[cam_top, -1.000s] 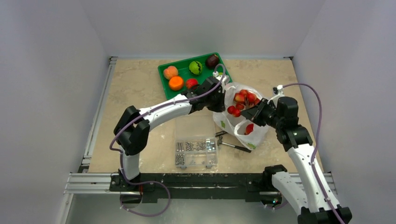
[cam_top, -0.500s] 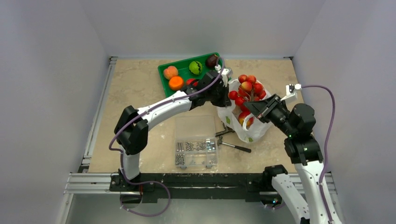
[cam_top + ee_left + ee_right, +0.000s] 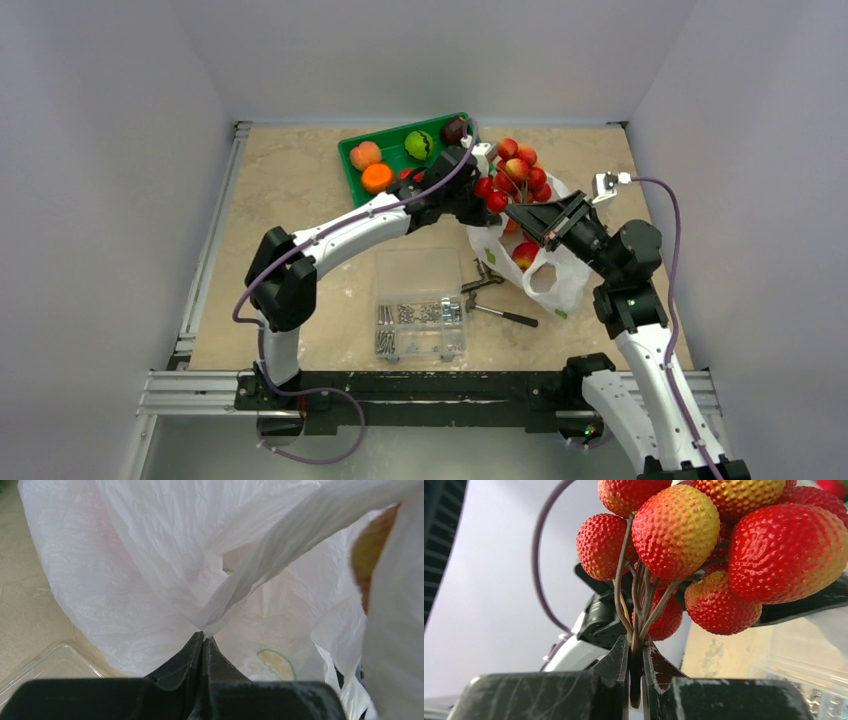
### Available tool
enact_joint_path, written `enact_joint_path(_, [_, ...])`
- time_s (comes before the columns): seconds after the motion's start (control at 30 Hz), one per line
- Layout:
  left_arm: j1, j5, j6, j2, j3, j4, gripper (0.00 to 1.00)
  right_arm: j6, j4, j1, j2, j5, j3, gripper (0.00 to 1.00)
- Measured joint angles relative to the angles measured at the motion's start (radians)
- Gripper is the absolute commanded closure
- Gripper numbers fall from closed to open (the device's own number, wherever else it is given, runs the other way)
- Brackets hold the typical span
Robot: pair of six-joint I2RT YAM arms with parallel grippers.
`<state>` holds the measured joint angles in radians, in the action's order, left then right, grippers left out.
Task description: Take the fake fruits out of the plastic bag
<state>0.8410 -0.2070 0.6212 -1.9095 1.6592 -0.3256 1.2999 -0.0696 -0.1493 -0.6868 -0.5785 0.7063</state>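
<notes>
Next, my right hand sets the bunch of fake fruits beside the green fruit in the green tray (image 3: 435, 164).
A bunch of fake fruits (image 3: 512, 175), bumpy red and orange-yellow berries on brown stems, hangs in the air above the plastic bag (image 3: 548, 275). My right gripper (image 3: 538, 215) is shut on the bundled stems (image 3: 636, 630), with the fruits (image 3: 676, 530) right above its jaws. Two red fruits (image 3: 526, 253) still lie inside the white crinkly bag. My left gripper (image 3: 478, 200) is shut on a fold of the bag's thin plastic (image 3: 150, 555) at its left rim, the tips (image 3: 203, 636) pinching it. A yellowish-red fruit (image 3: 370, 550) shows at the bag's right side.
A green tray (image 3: 392, 140) at the back holds an orange, a peach, a green and a dark maroon fruit. A clear box of screws (image 3: 420, 300) lies in front of the bag. A dark metal tool (image 3: 500, 310) lies next to it.
My right gripper has lifted the fruit bunch up and back out of the bag's mouth. The bag has been lifted higher, and the left gripper has kept its hold on the rim.
</notes>
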Motion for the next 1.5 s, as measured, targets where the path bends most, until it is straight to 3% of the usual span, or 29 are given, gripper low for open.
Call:
enact_joint_path(0.1, [0.000, -0.006, 0.014, -0.005, 0.010, 0.003, 1.00, 0.050, -0.060, 0.000, 0.003, -0.018, 0.000, 1.00])
enact_joint_path(0.17, [0.000, -0.006, 0.015, -0.006, 0.013, 0.003, 0.95, 0.058, -0.055, 0.000, 0.008, -0.018, 0.010, 1.00])
enact_joint_path(0.37, [-0.003, 0.000, 0.014, -0.005, 0.014, -0.016, 0.50, -0.133, 0.283, 0.000, -0.013, 0.119, 0.272, 1.00])
enact_joint_path(0.53, [-0.020, 0.005, 0.009, 0.063, -0.058, -0.032, 0.29, -0.299, 0.449, 0.000, 0.013, 0.278, 0.406, 1.00])
enact_joint_path(0.87, [-0.050, -0.047, -0.051, 0.372, -0.203, -0.070, 0.14, -0.475, 0.576, 0.000, -0.075, 0.380, 0.484, 1.00])
enact_joint_path(1.13, [-0.051, -0.064, -0.130, 0.491, -0.235, -0.171, 0.13, -0.538, 0.551, 0.000, -0.264, 0.377, 0.509, 1.00])
enact_joint_path(1.33, [-0.072, 0.087, -0.280, 0.594, -0.192, -0.312, 0.09, -0.561, 0.504, -0.016, -0.478, 0.350, 0.602, 1.00])
enact_joint_path(1.5, [-0.095, 0.310, -0.446, 0.723, -0.175, -0.299, 0.06, -0.595, 0.493, -0.108, -0.698, 0.382, 0.772, 1.00])
